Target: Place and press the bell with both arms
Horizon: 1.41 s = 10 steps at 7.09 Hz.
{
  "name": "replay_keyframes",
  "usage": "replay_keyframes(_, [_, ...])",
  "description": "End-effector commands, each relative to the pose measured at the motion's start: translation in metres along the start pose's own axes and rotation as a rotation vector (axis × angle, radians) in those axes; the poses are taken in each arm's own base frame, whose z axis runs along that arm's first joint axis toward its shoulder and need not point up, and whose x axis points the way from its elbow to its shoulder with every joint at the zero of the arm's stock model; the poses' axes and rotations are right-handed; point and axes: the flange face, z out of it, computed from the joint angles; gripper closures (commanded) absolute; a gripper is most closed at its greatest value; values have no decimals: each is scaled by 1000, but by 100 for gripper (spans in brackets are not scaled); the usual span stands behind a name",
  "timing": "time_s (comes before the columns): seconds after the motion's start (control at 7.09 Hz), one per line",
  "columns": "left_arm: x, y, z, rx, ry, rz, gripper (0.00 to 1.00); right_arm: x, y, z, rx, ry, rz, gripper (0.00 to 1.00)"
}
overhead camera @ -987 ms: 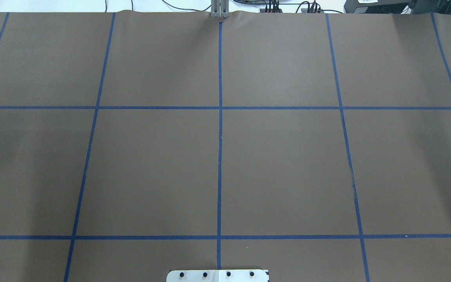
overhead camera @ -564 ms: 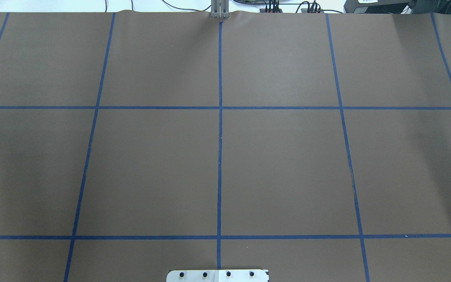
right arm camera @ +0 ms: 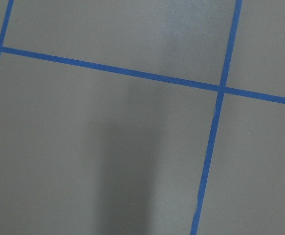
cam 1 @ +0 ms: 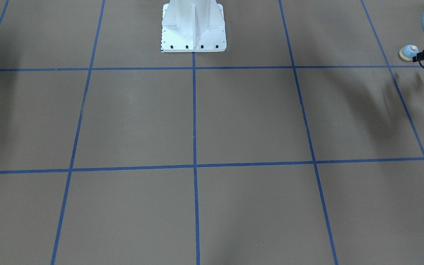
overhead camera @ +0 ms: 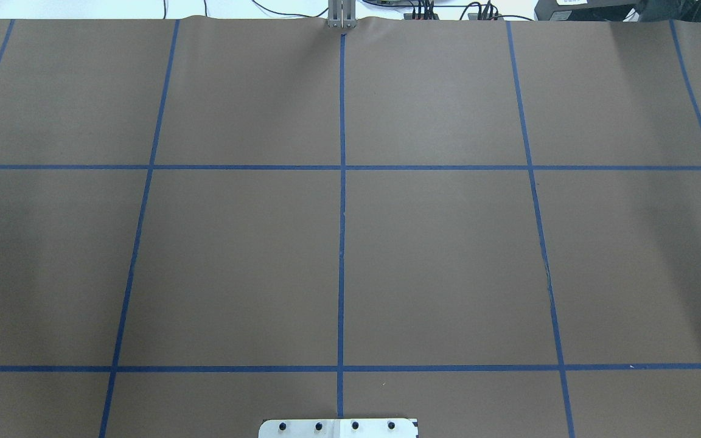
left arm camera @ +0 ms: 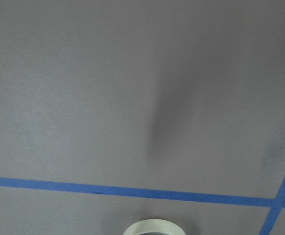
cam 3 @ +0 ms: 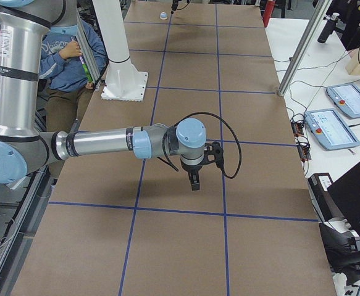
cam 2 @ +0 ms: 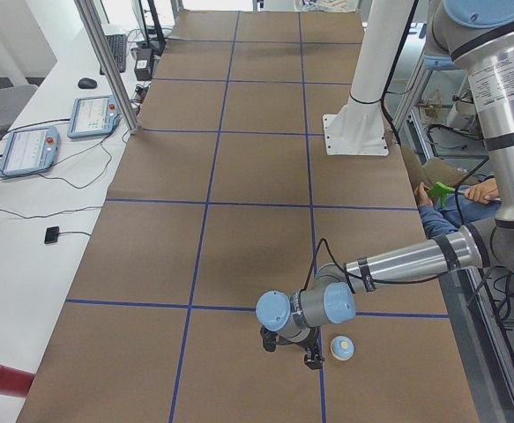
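Note:
Next, I close my left gripper on the cream base [cam 1: 403, 56] [left arm camera: 154, 226] of the light-blue bell, so that its fingers are on both sides of that base.
The bell [cam 1: 409, 51] is a small light-blue dome on a cream base, upright on the brown table at the end on my left side. It also shows in the exterior left view [cam 2: 342, 347], far off in the exterior right view [cam 3: 163, 15], and its cream rim shows at the bottom of the left wrist view [left arm camera: 154, 227]. My left gripper [cam 1: 416, 58] hangs low right beside the bell [cam 2: 312, 359]; I cannot tell whether it is open or shut. My right gripper [cam 3: 194, 182] points down above the table, far from the bell; it is open.
The white bolted pedestal [cam 1: 193, 27] stands at the robot's side of the table [overhead camera: 338, 427]. A seated person [cam 2: 450, 207] is behind it. Teach pendants [cam 2: 32, 150] and a metal post [cam 2: 107, 62] stand along the far side. Blue tape lines grid the mat.
Neither arms nor bell show in the overhead view. Only the faint shadow at its left side has shifted and faded a little.

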Motion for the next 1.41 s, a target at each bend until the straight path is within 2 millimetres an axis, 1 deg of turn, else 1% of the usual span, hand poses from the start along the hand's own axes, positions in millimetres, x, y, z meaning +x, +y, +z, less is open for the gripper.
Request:
replay_keyframes(0.0, [4, -1, 14, -35, -1, 40, 0, -3, -2, -2, 4, 0, -8, 0])
replay_keyframes(0.71, [-4, 10, 40, -103, 7, 26, 0, -7, -5, -5, 10, 1, -18, 0])
replay_keyframes(1.27, [-4, 11, 52, -129, -4, 45, 0, -10, -5, -6, 13, 1, -23, 0])
